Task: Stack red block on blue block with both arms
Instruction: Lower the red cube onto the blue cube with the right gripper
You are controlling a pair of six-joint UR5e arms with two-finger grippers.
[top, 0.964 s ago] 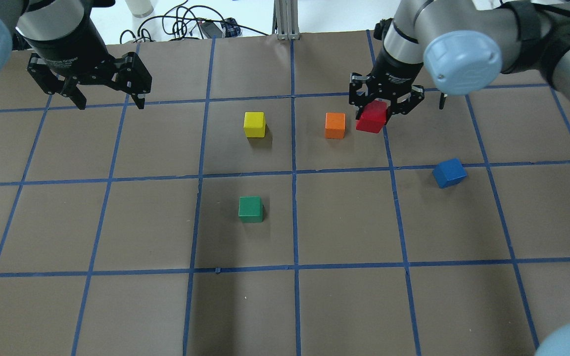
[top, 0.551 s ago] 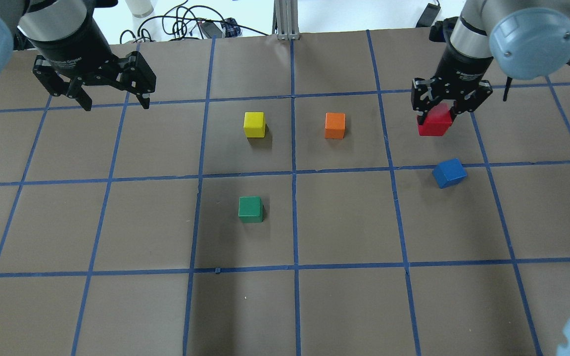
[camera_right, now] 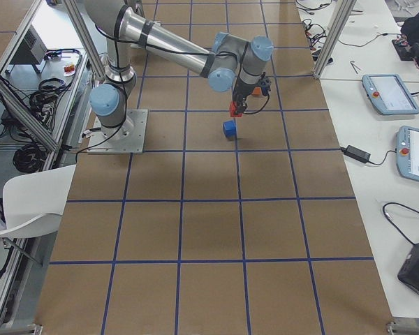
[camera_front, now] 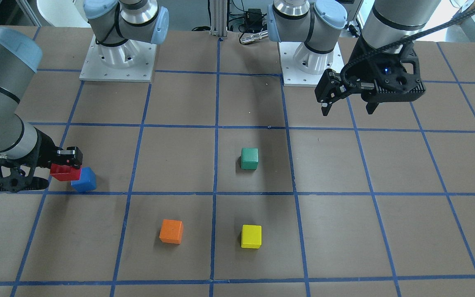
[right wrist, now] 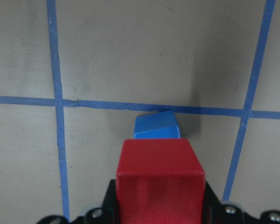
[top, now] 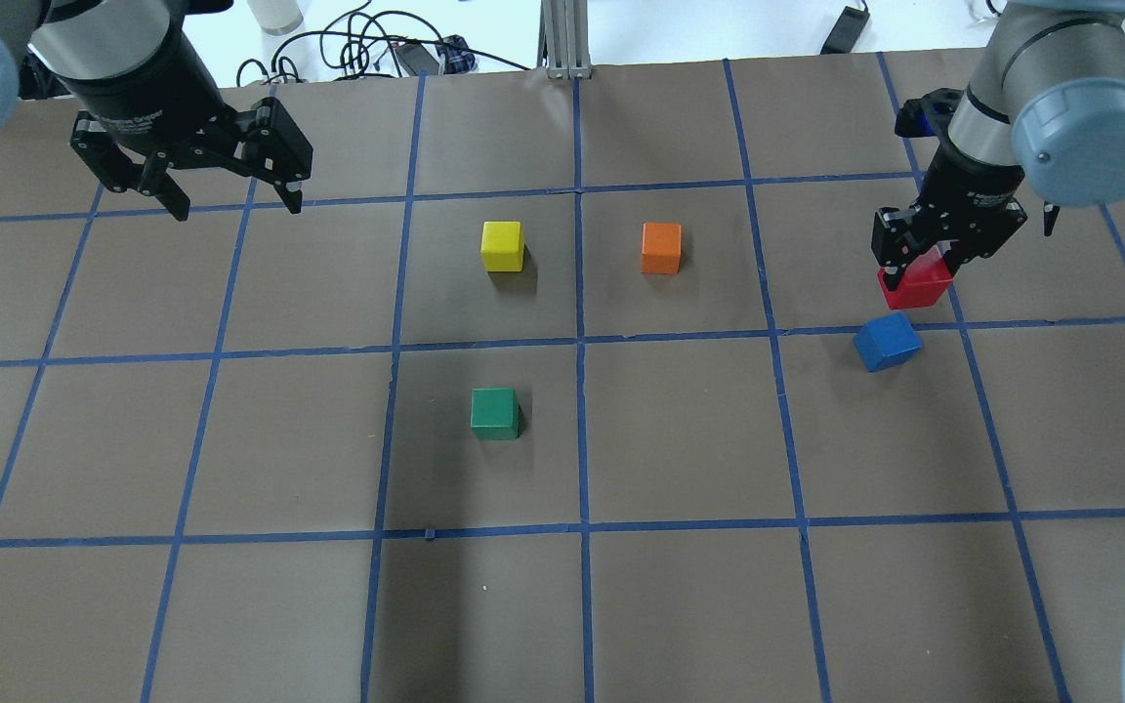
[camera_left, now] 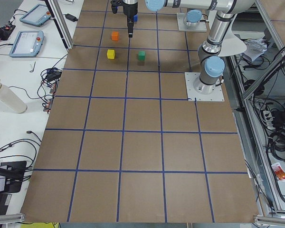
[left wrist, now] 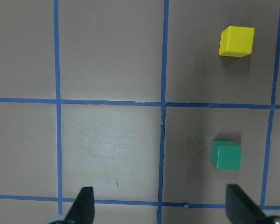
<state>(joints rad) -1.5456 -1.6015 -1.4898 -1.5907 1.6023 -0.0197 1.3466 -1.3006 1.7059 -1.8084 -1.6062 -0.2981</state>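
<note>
I should use my right gripper to set the red block down and let go of it on top of the blue block [camera_front: 76, 176] [right wrist: 157, 132] beside the tape line. The red block is now held above the table.
My right gripper [top: 917, 270] is shut on the red block [top: 914, 286] and holds it above the table, just beyond the blue block [top: 887, 342]. In the right wrist view the red block [right wrist: 159, 177] fills the lower middle and hides part of the blue block [right wrist: 156, 126], which lies on a tape line. In the front view the red block [camera_front: 65, 171] is up against the blue block [camera_front: 84, 180], at the right gripper [camera_front: 62, 170]. My left gripper [top: 233, 202] is open and empty, high over the far left of the table; it also shows in the front view [camera_front: 348, 110].
A yellow block [top: 502, 245] and an orange block [top: 661, 247] sit in the far middle squares. A green block [top: 494, 413] sits nearer the middle. The brown table [top: 680, 605] carries a blue tape grid. Both arm bases [camera_front: 118, 57] stand at the robot's edge.
My right gripper has carried the red block to the right and toward the robot, from beside the orange block to just beyond the blue block. The left gripper has shifted slightly right.
</note>
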